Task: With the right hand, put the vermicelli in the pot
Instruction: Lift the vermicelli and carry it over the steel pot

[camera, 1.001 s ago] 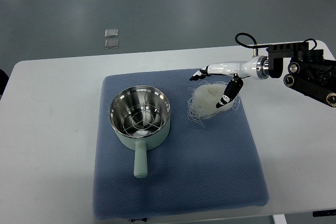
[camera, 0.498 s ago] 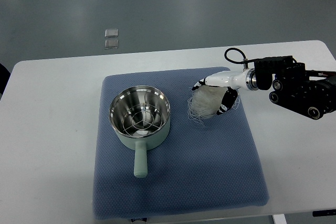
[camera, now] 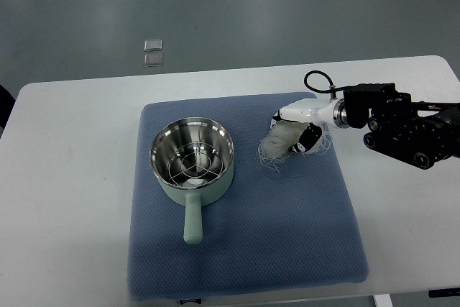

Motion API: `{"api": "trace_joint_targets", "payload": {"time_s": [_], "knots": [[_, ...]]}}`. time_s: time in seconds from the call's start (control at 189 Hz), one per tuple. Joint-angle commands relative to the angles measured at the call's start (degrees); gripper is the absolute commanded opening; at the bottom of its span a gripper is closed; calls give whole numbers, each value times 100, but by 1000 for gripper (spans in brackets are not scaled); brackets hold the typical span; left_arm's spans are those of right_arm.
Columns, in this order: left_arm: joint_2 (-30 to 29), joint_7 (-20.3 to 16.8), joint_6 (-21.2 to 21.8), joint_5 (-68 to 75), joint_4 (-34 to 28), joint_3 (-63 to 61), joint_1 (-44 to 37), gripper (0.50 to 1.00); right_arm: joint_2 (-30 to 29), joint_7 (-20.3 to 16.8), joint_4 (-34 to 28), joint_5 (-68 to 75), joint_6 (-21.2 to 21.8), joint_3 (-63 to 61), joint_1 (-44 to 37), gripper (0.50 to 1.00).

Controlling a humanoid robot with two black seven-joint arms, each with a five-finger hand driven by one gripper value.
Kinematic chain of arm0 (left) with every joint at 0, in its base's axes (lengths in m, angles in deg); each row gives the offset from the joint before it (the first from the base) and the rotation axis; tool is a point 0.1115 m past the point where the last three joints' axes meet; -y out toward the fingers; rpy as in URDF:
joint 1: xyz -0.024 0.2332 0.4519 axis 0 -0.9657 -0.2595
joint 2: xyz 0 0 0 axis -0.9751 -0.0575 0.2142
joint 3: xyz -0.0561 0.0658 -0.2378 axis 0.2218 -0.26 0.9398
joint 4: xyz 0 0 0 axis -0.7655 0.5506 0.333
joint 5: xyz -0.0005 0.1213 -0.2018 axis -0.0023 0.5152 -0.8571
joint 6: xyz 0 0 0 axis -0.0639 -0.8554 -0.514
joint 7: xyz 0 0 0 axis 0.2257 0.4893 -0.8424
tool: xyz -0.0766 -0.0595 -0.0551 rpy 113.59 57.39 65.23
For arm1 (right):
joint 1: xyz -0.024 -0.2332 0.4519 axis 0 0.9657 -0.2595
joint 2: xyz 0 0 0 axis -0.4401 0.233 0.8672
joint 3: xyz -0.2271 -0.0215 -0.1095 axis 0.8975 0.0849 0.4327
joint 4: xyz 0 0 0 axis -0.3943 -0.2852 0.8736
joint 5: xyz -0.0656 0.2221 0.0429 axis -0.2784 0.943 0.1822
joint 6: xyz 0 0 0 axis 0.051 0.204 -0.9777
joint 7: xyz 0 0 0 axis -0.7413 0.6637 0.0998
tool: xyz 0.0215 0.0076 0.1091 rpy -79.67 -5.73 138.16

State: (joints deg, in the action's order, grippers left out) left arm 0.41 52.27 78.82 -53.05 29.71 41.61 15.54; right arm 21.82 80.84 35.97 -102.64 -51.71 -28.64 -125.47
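My right gripper is going to let go of the vermicelli inside the steel interior of the pale green pot (camera: 188, 149) on the blue mat.
A pale green pot (camera: 191, 163) with a steel inside and a handle pointing toward me sits on the left half of the blue mat (camera: 244, 249). A white bundle of vermicelli (camera: 279, 146) lies on the mat to the right of the pot. My right hand (camera: 293, 131) comes in from the right edge and its fingers are curled around the vermicelli, which rests on the mat with loose strands spilling out. My left arm is only just in view at the left edge.
The mat lies on a white table (camera: 72, 177). Two small clear squares (camera: 152, 52) lie on the grey floor beyond the table's far edge. The right arm's black forearm (camera: 402, 131) stretches over the table's right side.
My right hand has dropped onto the vermicelli and its fingers have closed around it, squeezing the bundle narrower. The arm has moved left and down. The pot has not moved.
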Motion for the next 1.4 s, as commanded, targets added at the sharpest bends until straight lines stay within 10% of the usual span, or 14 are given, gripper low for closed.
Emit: {"api": "trace_joint_targets", "payload": {"time_s": [0.0, 1.213, 1.308, 1.393], "knots": [[0, 0, 0, 5, 0, 0, 0, 1000, 92, 42, -50, 94, -241, -72, -143, 500], [0, 0, 0, 5, -9, -9, 35, 1000, -813, 261, -1386, 534, 224, -696, -1066, 500], [0, 0, 0, -4, -9, -9, 35, 1000, -804, 279, -1386, 542, 215, -696, -934, 815], [0, 0, 0, 5, -9, -9, 35, 1000, -804, 305, -1386, 551, 224, -696, -873, 876]]}}
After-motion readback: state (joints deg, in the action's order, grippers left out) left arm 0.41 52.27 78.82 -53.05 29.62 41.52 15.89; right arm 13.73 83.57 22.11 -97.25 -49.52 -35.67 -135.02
